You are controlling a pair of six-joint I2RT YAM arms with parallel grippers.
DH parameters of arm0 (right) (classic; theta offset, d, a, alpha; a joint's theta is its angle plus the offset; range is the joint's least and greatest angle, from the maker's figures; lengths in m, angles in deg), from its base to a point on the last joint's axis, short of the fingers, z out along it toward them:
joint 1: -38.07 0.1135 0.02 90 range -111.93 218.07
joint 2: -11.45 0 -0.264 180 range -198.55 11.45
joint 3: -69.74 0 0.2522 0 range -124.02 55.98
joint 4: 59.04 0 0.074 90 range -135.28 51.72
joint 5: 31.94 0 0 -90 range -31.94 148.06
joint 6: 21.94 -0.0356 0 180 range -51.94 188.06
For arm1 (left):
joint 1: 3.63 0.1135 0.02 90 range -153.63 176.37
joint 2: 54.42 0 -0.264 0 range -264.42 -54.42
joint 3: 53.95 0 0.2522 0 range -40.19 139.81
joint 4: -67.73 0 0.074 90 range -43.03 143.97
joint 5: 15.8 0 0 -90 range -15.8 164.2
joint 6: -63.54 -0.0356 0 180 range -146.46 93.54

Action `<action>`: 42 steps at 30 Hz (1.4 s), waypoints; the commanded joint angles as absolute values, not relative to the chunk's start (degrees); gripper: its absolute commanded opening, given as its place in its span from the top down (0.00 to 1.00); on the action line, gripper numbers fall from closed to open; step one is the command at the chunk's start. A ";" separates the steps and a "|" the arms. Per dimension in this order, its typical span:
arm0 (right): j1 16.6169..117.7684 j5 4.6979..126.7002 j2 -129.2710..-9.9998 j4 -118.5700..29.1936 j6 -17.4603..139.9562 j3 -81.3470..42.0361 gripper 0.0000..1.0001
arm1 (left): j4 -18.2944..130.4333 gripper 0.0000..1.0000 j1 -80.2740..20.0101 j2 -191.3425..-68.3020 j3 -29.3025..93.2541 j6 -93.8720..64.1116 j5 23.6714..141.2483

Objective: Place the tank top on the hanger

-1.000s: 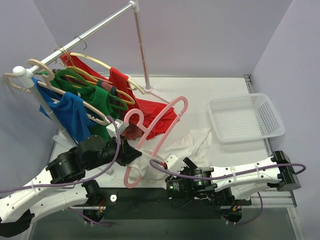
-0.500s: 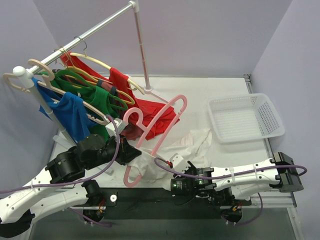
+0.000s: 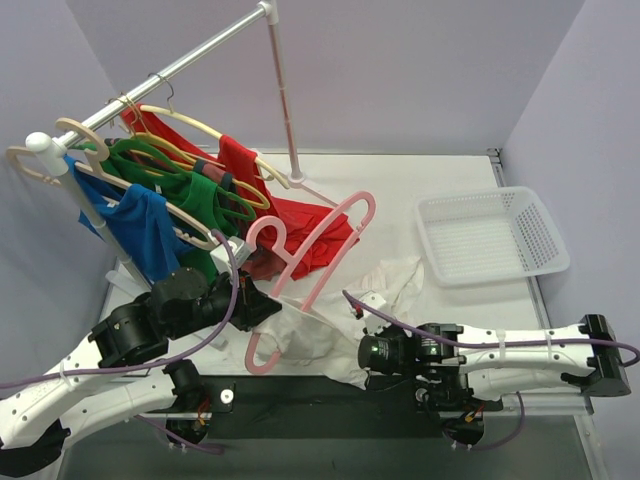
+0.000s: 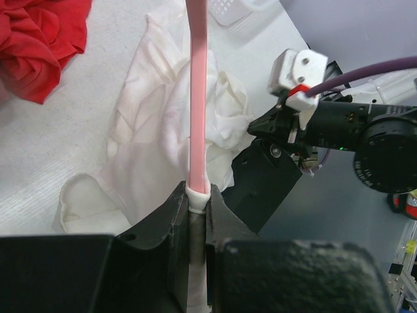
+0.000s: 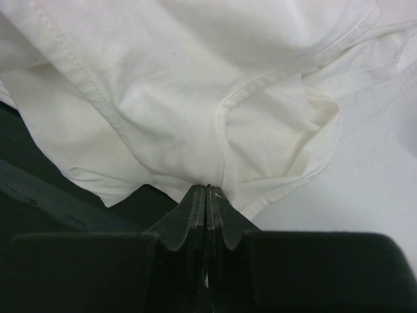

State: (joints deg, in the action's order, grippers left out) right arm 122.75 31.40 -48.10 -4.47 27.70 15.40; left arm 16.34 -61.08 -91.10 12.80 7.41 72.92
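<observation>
The loose strap of the tank top hangs slack below the hanger's loose end, so the robot's right gripper will grab the strap's edge (image 5: 225,147) and pull it tight toward the basket.
The light pink hanger (image 3: 325,245) is held tilted above the table, with my left gripper (image 3: 276,306) shut on one of its arms. In the left wrist view the pink bar (image 4: 197,91) rises from between the jaws, and a fold of white cloth is pinched there with it. The white tank top (image 3: 322,338) lies crumpled under the hanger and reaches the table's near edge. My right gripper (image 3: 358,356) is shut on its hem. In the right wrist view the cloth (image 5: 195,98) fans out from the shut fingertips (image 5: 207,190).
A clothes rack (image 3: 180,65) at the back left carries red, green and blue garments on cream and green hangers. A red garment (image 3: 320,225) droops onto the table behind the pink hanger. A white mesh basket (image 3: 490,235) stands at the right.
My right gripper has shut on the tank top's hem and drawn back to the right, pulling the cloth toward the near edge. The left gripper and hanger have stayed put.
</observation>
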 commanded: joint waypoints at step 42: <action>104.28 20.70 -30.65 2.09 45.90 -4.48 1.00 | 24.17 1.00 -59.44 -87.29 12.01 -6.67 92.47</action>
